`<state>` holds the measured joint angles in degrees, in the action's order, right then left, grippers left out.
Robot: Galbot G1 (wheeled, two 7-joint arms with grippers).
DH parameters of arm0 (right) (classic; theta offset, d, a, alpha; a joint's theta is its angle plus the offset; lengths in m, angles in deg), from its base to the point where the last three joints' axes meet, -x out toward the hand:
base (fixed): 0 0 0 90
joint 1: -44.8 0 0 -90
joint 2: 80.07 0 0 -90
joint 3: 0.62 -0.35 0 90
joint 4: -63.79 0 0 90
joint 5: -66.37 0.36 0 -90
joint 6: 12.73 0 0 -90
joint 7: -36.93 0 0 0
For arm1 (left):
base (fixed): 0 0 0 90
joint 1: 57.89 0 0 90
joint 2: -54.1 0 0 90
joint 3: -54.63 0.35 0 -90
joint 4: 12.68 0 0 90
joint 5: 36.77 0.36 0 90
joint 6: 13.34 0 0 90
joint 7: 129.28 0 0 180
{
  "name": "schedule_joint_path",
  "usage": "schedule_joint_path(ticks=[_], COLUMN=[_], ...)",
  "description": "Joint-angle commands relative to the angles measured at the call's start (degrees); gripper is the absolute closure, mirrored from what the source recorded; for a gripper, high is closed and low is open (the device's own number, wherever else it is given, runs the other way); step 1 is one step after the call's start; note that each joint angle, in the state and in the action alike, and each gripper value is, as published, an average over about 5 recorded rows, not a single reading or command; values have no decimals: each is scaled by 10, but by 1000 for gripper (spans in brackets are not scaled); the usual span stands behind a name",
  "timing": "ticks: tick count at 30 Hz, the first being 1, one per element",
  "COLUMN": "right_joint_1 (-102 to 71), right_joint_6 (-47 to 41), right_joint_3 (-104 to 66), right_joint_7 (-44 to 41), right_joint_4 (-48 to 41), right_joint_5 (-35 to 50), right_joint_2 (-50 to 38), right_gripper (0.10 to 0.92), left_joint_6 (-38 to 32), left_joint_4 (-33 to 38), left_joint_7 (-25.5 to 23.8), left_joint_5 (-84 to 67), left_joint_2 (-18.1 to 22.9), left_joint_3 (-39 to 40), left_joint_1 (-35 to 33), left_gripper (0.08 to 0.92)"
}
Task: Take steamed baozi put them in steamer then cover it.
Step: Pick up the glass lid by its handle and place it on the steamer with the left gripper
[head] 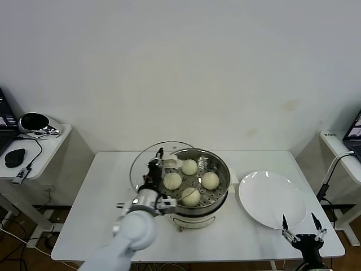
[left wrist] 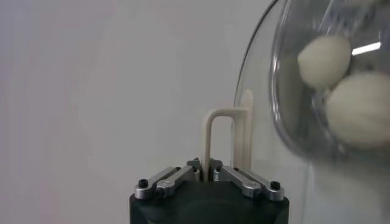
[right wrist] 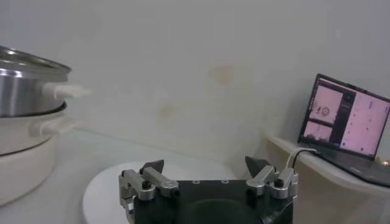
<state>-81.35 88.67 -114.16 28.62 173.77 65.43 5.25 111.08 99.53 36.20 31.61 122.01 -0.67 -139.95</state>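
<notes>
The robot's left gripper should release the glass lid on the shiny steamer's rim, centred over the pale baozi [head: 193,175].
Several pale steamed baozi [head: 189,166] sit on the perforated tray inside the shiny steamer [head: 223,164] at the table's middle. My left gripper [head: 155,169] is shut on the cream handle [left wrist: 219,131] of the round glass lid [head: 141,161]. The lid is held roughly level, partly over the steamer's left side. In the left wrist view the gripper [left wrist: 205,168] pinches the handle's thin bar, and two baozi [left wrist: 325,59] show through the glass [left wrist: 268,91]. My right gripper [head: 303,226] waits open and empty at the table's front right; in its own view [right wrist: 206,164] the steamer [right wrist: 24,85] is large at the left edge.
A flat white plate [head: 271,197] lies right of the steamer, just beyond the right gripper. A side table [head: 51,141] with a mouse and a dark round object stands at the left. A laptop [right wrist: 344,119] sits on a shelf at the right.
</notes>
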Motion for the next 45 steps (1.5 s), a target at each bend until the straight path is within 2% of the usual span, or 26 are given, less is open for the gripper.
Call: schedule_joint_path(ticks=[1,12,42,45], right_joint_1=[2,7,5,5], right_joint_6=[4,8,17,17], right_joint_3=[5,11,20,20], right_joint_7=[5,4,-1,-1], right_joint_4=[-9,-22,-27,-26], right_joint_5=[-21,-18,-15,-15], right_joint_2=[5,1,-4,-5], right_gripper=[203,203,203,203], left_joint_6=[28,22,11,11], left_joint_4=[-75,-118,-131,-119], left_joint_7=[-45,-41,-26,-24], left_joint_5=[118,157,166,164], left_joint_2=[122,160,173,173], left_joint_3=[68,69,54,52], left_joint_1=[46,34,8,2], left_gripper=[849,849,849,824])
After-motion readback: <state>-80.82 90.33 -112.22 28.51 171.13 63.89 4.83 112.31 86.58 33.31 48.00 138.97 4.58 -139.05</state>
